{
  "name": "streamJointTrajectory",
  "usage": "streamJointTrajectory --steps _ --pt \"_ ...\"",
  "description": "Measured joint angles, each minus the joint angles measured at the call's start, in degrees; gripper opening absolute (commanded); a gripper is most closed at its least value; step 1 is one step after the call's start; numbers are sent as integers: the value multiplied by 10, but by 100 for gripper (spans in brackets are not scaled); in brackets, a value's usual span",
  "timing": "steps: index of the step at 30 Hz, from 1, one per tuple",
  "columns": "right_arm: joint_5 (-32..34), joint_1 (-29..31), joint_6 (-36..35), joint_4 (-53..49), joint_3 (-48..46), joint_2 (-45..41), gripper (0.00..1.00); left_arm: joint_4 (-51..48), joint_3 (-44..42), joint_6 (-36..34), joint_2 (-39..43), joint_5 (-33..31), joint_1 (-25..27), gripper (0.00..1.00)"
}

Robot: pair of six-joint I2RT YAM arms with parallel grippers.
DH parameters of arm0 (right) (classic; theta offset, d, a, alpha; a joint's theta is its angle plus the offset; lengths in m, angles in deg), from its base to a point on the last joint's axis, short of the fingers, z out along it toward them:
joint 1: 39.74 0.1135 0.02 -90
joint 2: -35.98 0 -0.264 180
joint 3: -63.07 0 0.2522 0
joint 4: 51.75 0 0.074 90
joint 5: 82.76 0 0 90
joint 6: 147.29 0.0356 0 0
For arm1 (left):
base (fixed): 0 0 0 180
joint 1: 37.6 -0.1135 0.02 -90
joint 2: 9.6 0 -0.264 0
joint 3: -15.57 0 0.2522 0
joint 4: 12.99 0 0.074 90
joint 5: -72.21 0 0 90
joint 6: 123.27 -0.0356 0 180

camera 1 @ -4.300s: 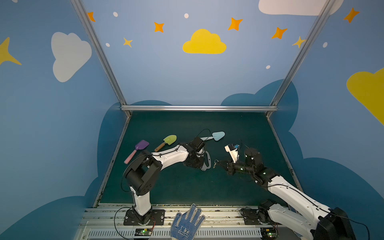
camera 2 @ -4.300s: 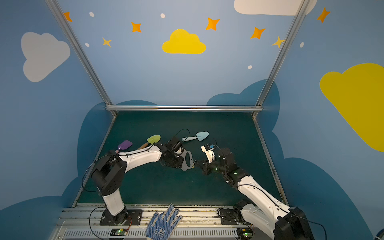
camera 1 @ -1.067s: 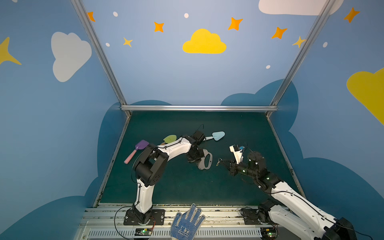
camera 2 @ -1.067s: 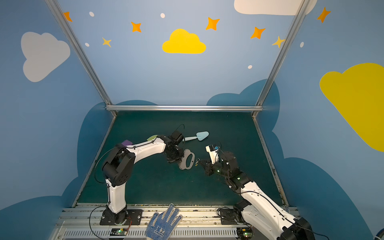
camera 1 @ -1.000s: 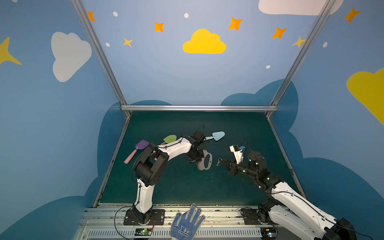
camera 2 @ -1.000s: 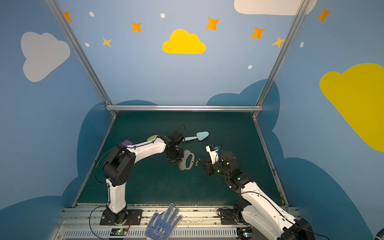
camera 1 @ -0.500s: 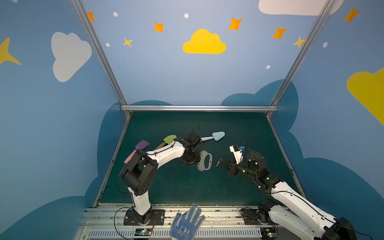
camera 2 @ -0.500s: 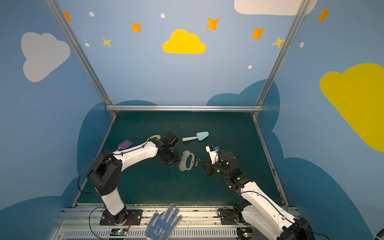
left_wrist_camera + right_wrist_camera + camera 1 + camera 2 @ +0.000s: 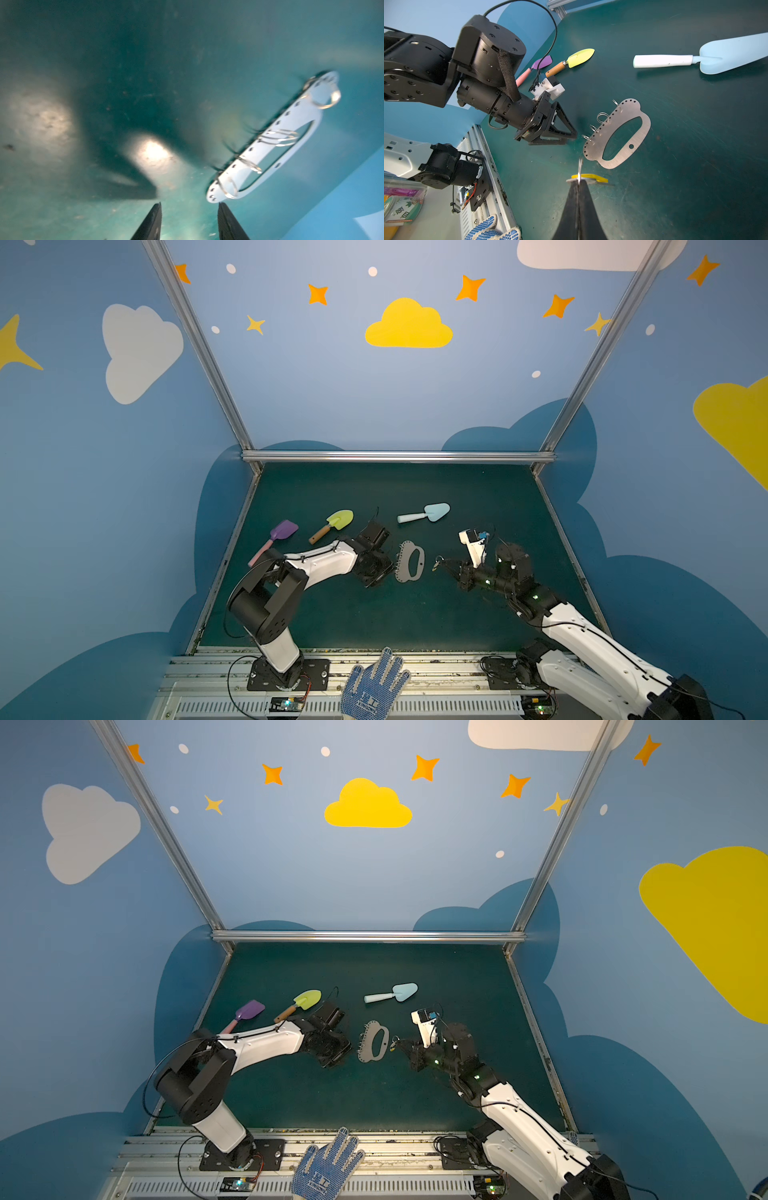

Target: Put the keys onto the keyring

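The keyring's near end is outside my left gripper's fingers, so next my left gripper moves over, grips the keyring's end ring (image 9: 586, 137) and lifts the keyring for the keys.
The keyring (image 9: 402, 563), a flat grey plate with an oval cutout and small wire rings along its holed edge, lies on the green mat (image 9: 374, 614) in both top views (image 9: 366, 1043). My left gripper (image 9: 388, 569) is open with nothing between its fingers, just left of the plate. In the left wrist view the keyring (image 9: 299, 116) sits past one fingertip (image 9: 222, 207). My right gripper (image 9: 579, 181) is shut on the keys (image 9: 589, 177), a yellow tag and silver key on a small ring, a short way from the keyring (image 9: 612, 124).
Three toy shovels lie behind the arms: purple (image 9: 276, 537), yellow-green (image 9: 334, 522) and light blue (image 9: 428, 512). A blue-dotted glove (image 9: 376, 684) rests on the front rail. Blue walls and metal posts close in the mat on three sides.
My left gripper has opened, let go of the keyring and drawn back a little to the left. The plate now lies on the mat. The right gripper has stayed put with the keys.
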Motion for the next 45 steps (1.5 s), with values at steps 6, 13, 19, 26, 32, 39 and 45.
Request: streamJointTrajectory --steps 6,13,19,26,32,39,45 --pt "0 0 0 1 0 -1 0 24 -9 35 16 -19 -3 48" --pt "1 0 0 2 0 -1 0 55 8 45 -34 4 -5 38" --pt "2 0 0 2 0 -4 0 62 9 47 -43 13 -4 29" --pt "-12 4 1 13 0 22 0 75 17 45 -62 23 -5 25" --pt "-19 26 1 24 -6 59 0 88 22 45 -71 29 -5 17" --pt "-20 37 7 42 -12 74 0 86 22 40 -72 29 -5 9" --pt "-23 56 20 84 -15 125 0 83 22 32 -71 26 -7 4"
